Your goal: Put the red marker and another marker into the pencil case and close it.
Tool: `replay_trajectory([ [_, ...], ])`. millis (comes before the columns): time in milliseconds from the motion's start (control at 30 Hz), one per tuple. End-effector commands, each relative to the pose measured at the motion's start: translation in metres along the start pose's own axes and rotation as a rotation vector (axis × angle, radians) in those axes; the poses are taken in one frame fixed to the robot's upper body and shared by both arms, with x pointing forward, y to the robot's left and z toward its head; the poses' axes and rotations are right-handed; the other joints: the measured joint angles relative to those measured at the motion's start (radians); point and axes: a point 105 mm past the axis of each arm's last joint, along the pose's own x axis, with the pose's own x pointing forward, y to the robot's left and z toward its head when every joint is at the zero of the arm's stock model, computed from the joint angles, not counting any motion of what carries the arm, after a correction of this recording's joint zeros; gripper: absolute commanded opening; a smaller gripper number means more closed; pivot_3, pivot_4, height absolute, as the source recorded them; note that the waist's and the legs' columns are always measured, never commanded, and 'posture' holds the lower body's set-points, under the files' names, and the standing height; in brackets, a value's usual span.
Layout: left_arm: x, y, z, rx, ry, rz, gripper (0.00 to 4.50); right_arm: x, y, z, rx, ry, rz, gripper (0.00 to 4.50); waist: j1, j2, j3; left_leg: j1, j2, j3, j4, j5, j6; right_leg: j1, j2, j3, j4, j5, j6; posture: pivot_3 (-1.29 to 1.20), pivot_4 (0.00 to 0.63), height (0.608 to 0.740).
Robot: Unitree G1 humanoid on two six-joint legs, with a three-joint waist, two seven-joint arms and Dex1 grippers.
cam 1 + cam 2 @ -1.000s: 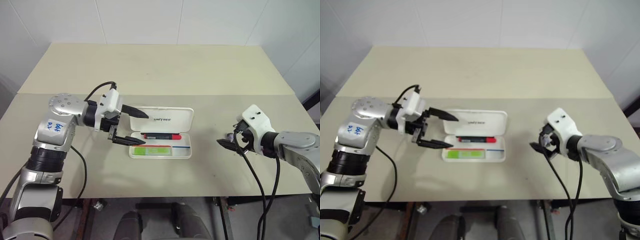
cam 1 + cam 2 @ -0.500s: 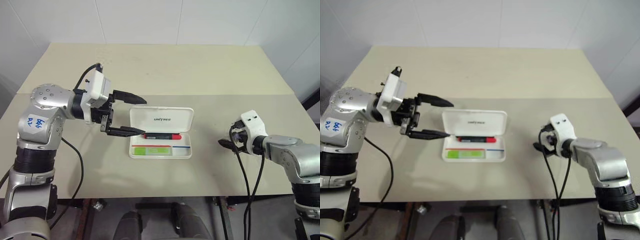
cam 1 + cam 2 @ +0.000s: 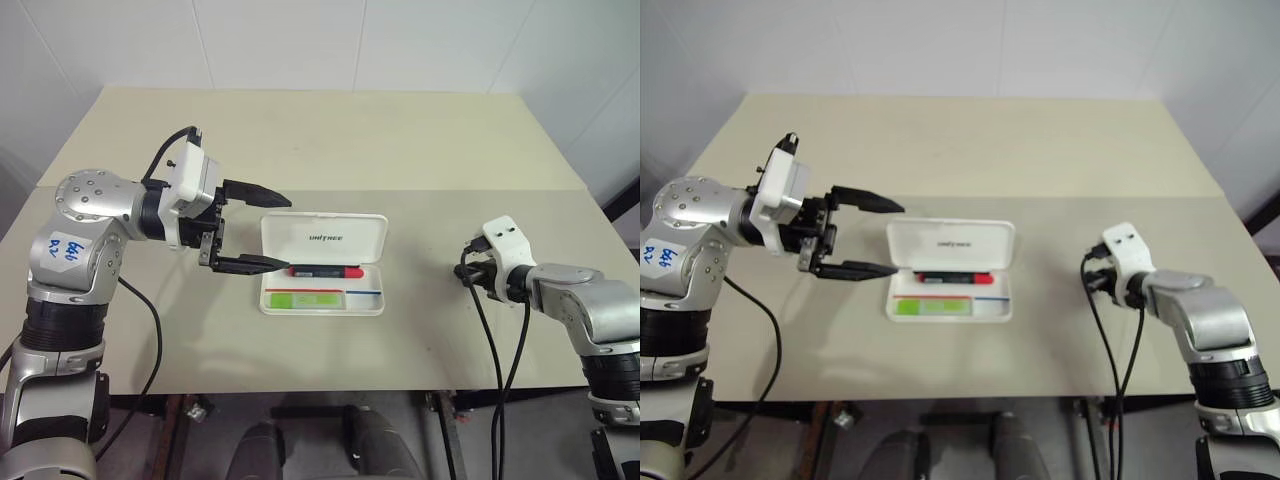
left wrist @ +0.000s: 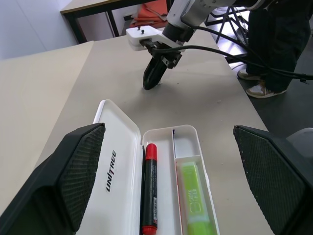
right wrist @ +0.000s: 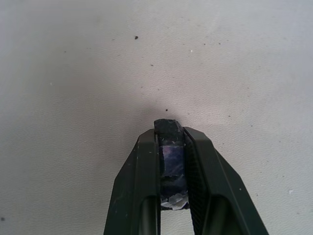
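Note:
The robot's right gripper will release the small dark object in the small empty compartment (image 3: 363, 301) beside the lime-green marker.
The white pencil case (image 3: 362, 232) lies open at the table's middle, lid folded back. The red marker (image 3: 326, 271) rests in its rear compartment and the lime-green marker (image 3: 304, 299) in the front one. My left gripper (image 3: 286, 233) hovers open just left of the case, fingers pointing at it; its wide black fingers (image 4: 73, 181) frame the case, the red marker (image 4: 149, 191) and the green marker (image 4: 193, 198). Far right of the case, my right gripper (image 4: 150, 82) points down at the tabletop. Its fingers (image 5: 142, 166) are shut on a small dark object (image 5: 169, 152).
The beige table (image 3: 320, 140) has a seam running across behind the case. Black cables (image 3: 495, 350) hang from my right wrist over the front edge. A person's legs (image 4: 274, 44) stand beyond the table's right end in the left wrist view.
My right gripper has shut, and that hand sank a little and tipped its fingers toward the table. My left gripper lifted up and away from the case's left edge, then held still.

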Motion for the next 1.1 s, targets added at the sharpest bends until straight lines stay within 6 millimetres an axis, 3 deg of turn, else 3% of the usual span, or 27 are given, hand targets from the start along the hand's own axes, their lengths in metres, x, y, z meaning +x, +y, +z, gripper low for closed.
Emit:
replay_trajectory([
  [33, -0.005, 0.000, 0.009, 0.056, -0.007, 0.012, 4.50, -0.004, -0.004, 0.009, -0.077, -0.017, 0.002, 0.35, 0.000, 0.000, 0.000, 0.000, 0.000, 0.000, 0.000, 0.000, 0.000, 0.000, 0.000, 0.000, 0.000, 0.000, 0.000, 0.00, 0.150, 0.740],
  [167, -0.008, -0.001, 0.005, 0.050, 0.005, 0.005, 4.50, -0.019, 0.031, 0.050, -0.250, -0.159, 0.214, 0.35, -0.008, 0.002, 0.001, 0.000, 0.000, 0.001, 0.000, 0.000, 0.000, -0.001, 0.000, 0.001, 0.000, 0.000, 0.000, 0.00, 0.150, 0.740],
  [367, -0.011, -0.004, -0.004, 0.029, 0.026, -0.008, 4.50, -0.037, 0.072, 0.078, -0.363, -0.249, 0.420, 0.35, -0.022, 0.002, 0.001, -0.001, 0.001, 0.001, -0.002, 0.000, 0.000, -0.002, 0.001, 0.000, 0.000, 0.000, 0.000, 0.00, 0.150, 0.740],
  [400, -0.012, -0.007, -0.008, 0.017, 0.032, -0.011, 4.50, -0.042, 0.086, 0.083, -0.388, -0.263, 0.488, 0.35, -0.023, 0.002, 0.001, -0.001, 0.001, 0.001, -0.002, 0.000, 0.000, -0.002, 0.001, 0.001, 0.000, 0.000, 0.000, 0.00, 0.150, 0.740],
  [500, -0.012, -0.014, -0.017, -0.003, 0.057, -0.030, 4.50, -0.048, 0.120, 0.085, -0.481, -0.269, 0.632, 0.35, -0.025, 0.002, 0.001, -0.001, 0.002, 0.000, -0.002, 0.000, 0.000, -0.003, 0.001, 0.001, 0.000, 0.000, 0.000, 0.00, 0.150, 0.740],
  [667, -0.009, -0.018, -0.022, -0.008, 0.067, -0.044, 4.50, -0.039, 0.150, 0.068, -0.621, -0.225, 0.742, 0.35, -0.019, 0.002, 0.001, -0.002, 0.001, 0.000, -0.002, 0.000, 0.000, -0.003, 0.000, -0.001, 0.000, -0.001, -0.001, 0.00, 0.150, 0.740],
  [867, -0.008, -0.019, -0.023, -0.008, 0.069, -0.050, 4.50, -0.021, 0.164, 0.057, -0.695, -0.202, 0.783, 0.35, -0.021, 0.002, 0.001, -0.002, 0.001, 0.001, -0.001, 0.000, 0.000, -0.003, -0.001, -0.001, -0.001, 0.000, -0.001, 0.00, 0.150, 0.740],
  [1100, -0.007, -0.022, -0.023, -0.014, 0.067, -0.043, 4.50, -0.006, 0.151, 0.059, -0.739, -0.186, 0.752, 0.35, -0.023, 0.002, 0.001, -0.002, 0.001, 0.001, -0.001, 0.000, 0.000, -0.003, -0.001, -0.001, 0.000, -0.001, -0.001, 0.00, 0.150, 0.740],
])
